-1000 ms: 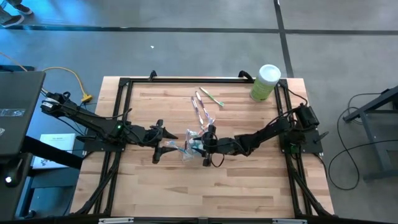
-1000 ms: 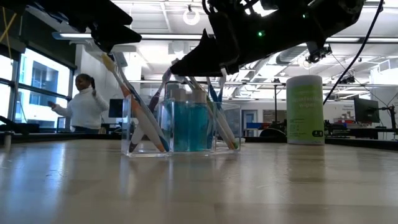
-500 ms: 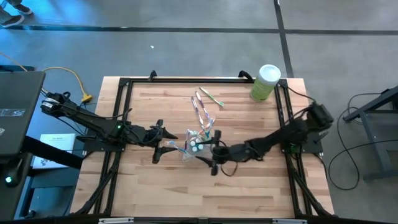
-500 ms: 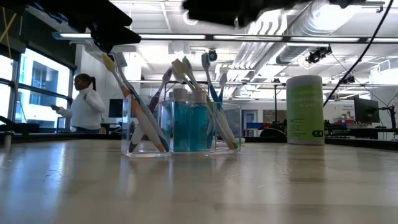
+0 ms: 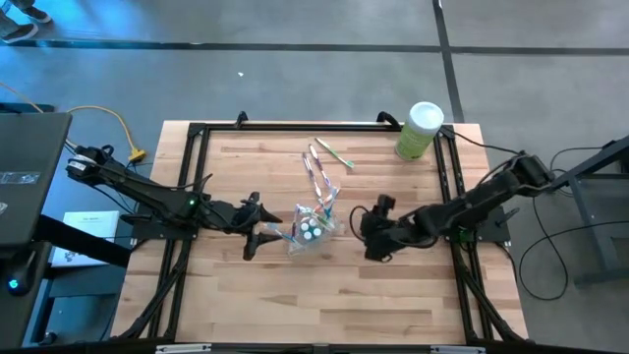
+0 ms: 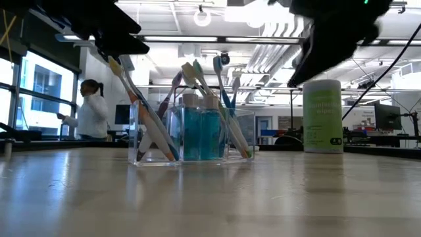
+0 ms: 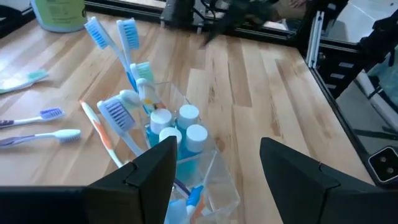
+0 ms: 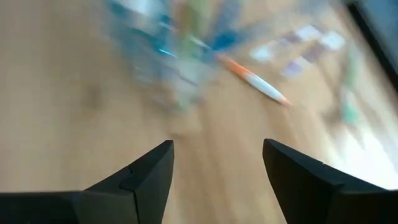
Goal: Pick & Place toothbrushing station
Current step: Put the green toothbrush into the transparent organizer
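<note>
Next, my right gripper goes to the green toothbrush's head end [image 5: 349,164] [image 8: 349,113], the end toward the light-green canister, and closes there.
A clear plastic cup [image 5: 310,234] stands on the wooden table near its middle. Several toothbrushes [image 6: 197,76] lean in it, heads up, and small teal bottles with white caps stand upright in it. My left gripper [image 5: 263,228] hovers open just left of the cup and above it. An orange toothbrush [image 6: 135,99] slants up toward this gripper. My right gripper [image 5: 366,232] is open, right of the cup and clear of it, with nothing between its fingers [image 8: 143,180].
Three loose toothbrushes [image 5: 319,169] lie flat on the table beyond the cup. A light-green canister [image 5: 421,130] with a white lid stands at the far right corner. A black frame [image 5: 295,126] runs along the table's edges. Bare wood lies toward the near edge.
My right gripper has drawn back from over the cup toward the table's right edge and risen, leaving the toothbrushes standing in the cup. The cup and my left gripper have stayed in place.
</note>
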You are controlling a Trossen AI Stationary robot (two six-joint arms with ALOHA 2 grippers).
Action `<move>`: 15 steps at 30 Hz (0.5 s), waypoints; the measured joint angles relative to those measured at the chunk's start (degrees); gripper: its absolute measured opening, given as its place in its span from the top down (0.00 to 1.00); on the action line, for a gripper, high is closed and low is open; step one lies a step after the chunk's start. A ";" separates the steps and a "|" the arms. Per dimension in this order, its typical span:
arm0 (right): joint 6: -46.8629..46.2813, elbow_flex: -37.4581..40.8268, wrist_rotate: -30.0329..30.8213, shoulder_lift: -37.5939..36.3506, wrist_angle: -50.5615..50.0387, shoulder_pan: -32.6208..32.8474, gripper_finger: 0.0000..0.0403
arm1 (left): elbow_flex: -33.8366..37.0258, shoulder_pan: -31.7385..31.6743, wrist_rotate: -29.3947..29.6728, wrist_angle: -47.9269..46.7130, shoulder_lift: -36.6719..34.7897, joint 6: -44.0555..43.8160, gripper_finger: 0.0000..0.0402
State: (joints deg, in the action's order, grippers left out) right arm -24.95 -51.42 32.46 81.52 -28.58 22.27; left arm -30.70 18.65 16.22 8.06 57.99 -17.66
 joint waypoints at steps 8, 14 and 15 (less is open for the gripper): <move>2.17 7.29 3.94 4.26 8.03 -9.39 0.41 | 0.00 -0.02 0.00 2.46 2.47 0.23 0.44; 10.68 16.51 2.03 5.20 30.53 -21.66 0.41 | 0.00 -0.02 0.00 2.99 2.60 0.27 0.44; 11.88 17.78 1.62 5.20 34.47 -23.57 0.41 | 0.01 -0.02 0.00 3.23 2.55 0.44 0.44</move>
State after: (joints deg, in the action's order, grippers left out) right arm -13.07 -33.64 34.08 86.72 5.89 -1.30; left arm -30.69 18.63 16.23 11.30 60.54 -17.23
